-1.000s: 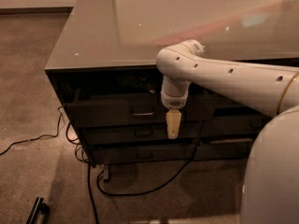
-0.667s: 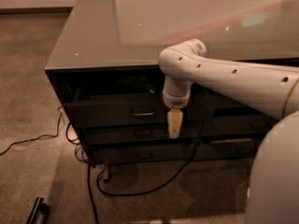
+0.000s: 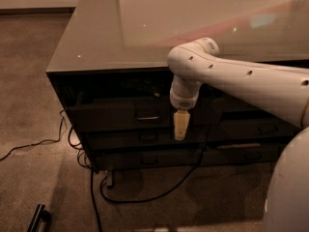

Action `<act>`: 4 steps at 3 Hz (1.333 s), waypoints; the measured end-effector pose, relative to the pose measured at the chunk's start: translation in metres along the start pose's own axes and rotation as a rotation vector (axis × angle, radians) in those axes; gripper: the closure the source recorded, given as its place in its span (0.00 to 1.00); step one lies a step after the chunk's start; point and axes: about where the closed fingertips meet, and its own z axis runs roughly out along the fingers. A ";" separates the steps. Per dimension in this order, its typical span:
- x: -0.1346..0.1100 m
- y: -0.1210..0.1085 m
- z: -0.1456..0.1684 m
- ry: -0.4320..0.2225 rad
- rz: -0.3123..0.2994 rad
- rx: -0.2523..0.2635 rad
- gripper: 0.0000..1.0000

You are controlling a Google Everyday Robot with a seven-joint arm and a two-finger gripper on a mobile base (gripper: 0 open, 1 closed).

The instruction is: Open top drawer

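The upper edge (image 3: 162,101) of the top drawer's front is above the fingertips of my low-hanging open gripper, so next I need to close it on that drawer front and pull the drawer out.
The top drawer (image 3: 111,115) is a wide dark front just under the glossy table top (image 3: 120,37), with a small bar handle (image 3: 147,116) at its centre. A dark gap shows above the front; I cannot tell whether the drawer stands out from the cabinet. My gripper (image 3: 180,129) hangs pointing down from the white arm (image 3: 231,79), in front of the drawer stack. It is a little right of the handle, with its tip slightly below the handle and not on it.
Two shallower dark drawers (image 3: 145,137) with like handles sit below the top one. Black cables (image 3: 145,197) trail on the carpet under and left of the cabinet. A black object (image 3: 38,219) lies at bottom left. My white body (image 3: 289,187) fills the lower right.
The arm and gripper have edged slightly to the right; the drawer looks the same.
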 end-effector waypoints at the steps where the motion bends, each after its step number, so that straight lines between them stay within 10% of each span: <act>1: -0.003 -0.005 0.009 -0.046 -0.004 -0.012 0.00; 3: -0.019 -0.011 0.044 -0.151 -0.057 -0.074 0.00; 4: -0.023 -0.008 0.064 -0.143 -0.093 -0.113 0.19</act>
